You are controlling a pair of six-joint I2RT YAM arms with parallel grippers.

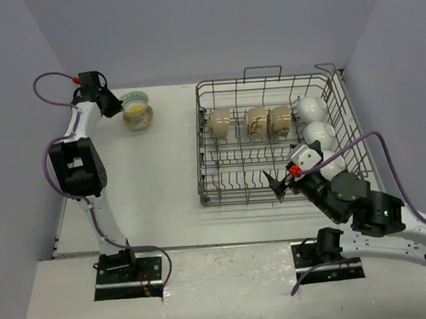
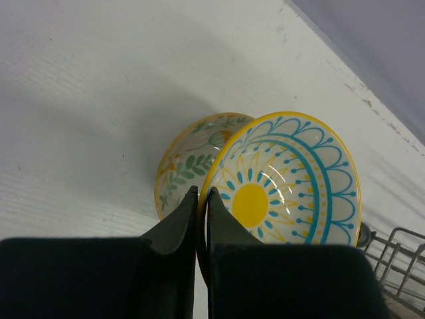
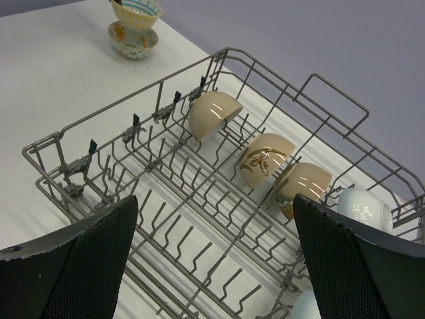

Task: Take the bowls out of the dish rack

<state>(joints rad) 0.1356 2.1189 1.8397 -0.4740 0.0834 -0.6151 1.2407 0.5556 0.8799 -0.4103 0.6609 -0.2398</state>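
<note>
My left gripper is going to release the sun-patterned bowl, nested inside the leaf-patterned bowl (image 1: 140,116) (image 2: 219,175) on the table.
The grey wire dish rack (image 1: 199,142) stands right of centre on the table. Three beige bowls (image 1: 220,123) (image 1: 256,122) (image 1: 280,121) lean on its far tines, and three white bowls (image 1: 310,108) (image 1: 319,133) (image 1: 333,165) line its right side. At the far left, my left gripper (image 2: 202,193) is shut on the rim of a sun-patterned bowl (image 2: 285,179). That bowl is over a leaf-patterned bowl (image 2: 189,159) on the table; whether they touch I cannot tell. My right gripper (image 3: 214,199) hangs open over the rack's near tines with nothing between its fingers.
The rack has upright tines and looped handles on its far rim (image 3: 335,90). In the right wrist view the beige bowls (image 3: 212,113) (image 3: 265,159) (image 3: 302,186), a white bowl (image 3: 362,209) and the patterned stack (image 3: 135,26) show. Purple walls close in the table.
</note>
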